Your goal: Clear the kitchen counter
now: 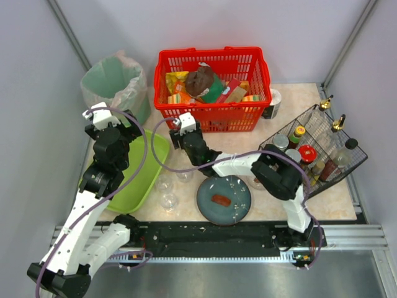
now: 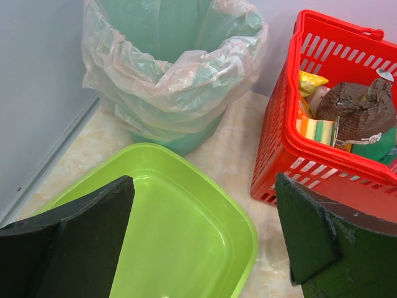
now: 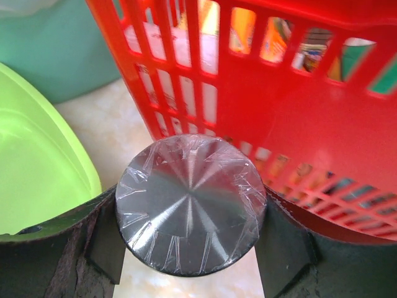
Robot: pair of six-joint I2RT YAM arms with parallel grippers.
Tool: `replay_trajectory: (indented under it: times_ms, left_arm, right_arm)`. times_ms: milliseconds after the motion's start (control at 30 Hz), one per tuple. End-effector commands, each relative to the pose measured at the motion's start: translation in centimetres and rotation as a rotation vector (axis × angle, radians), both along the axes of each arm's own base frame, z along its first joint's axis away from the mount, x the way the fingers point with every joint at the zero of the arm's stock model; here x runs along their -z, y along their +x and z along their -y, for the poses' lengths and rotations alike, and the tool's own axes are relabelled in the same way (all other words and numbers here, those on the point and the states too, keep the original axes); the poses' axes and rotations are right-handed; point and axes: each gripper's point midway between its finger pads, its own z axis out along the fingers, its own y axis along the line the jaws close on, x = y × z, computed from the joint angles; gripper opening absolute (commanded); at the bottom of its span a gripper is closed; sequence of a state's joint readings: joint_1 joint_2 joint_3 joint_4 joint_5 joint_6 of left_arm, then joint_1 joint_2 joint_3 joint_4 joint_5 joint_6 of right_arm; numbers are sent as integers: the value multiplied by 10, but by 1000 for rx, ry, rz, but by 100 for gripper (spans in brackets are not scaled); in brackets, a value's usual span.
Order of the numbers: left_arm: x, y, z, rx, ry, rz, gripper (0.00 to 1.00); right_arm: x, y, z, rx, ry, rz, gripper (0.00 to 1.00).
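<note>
Next, I set the round container down in the front corner of the wire rack (image 1: 304,177) with my right gripper.
The kitchen counter (image 1: 338,202) is pale beige marble stone; it also shows in the left wrist view (image 2: 236,149) and the right wrist view (image 3: 105,118). My right gripper (image 1: 184,133) (image 3: 192,236) is shut on a round container with a shiny metal top under clear film (image 3: 189,208), held just in front of the red basket (image 1: 214,87) (image 3: 279,112). My left gripper (image 1: 118,124) (image 2: 205,230) is open and empty above the far end of the lime-green tray (image 1: 139,180) (image 2: 186,248).
A dark plate (image 1: 239,208) with a small piece of food lies at the front middle. Clear glasses (image 1: 167,200) stand beside the tray. A wire rack with bottles (image 1: 347,161) is at the right. A lined bin (image 1: 115,84) (image 2: 167,68) stands at the back left.
</note>
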State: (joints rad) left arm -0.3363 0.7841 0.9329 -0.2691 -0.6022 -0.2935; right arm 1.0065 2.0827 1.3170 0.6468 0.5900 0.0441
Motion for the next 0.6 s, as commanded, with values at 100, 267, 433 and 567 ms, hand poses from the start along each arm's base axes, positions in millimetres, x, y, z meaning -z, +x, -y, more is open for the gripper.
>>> replay_trajectory:
  times_ms: [100, 267, 433, 567]
  left_arm:
    - [-15, 5, 7, 36, -18, 51, 99]
    - [-15, 6, 10, 54, -19, 49, 99]
    - [-14, 7, 14, 71, -20, 45, 99]
    - [-13, 9, 17, 89, -20, 39, 99]
  right_arm:
    - [-109, -30, 56, 69, 116, 92, 29]
    - [-138, -47, 82, 67, 85, 93, 22]
    - [-167, -66, 130, 132, 74, 48, 20]
    - [-173, -82, 171, 187, 57, -33, 18]
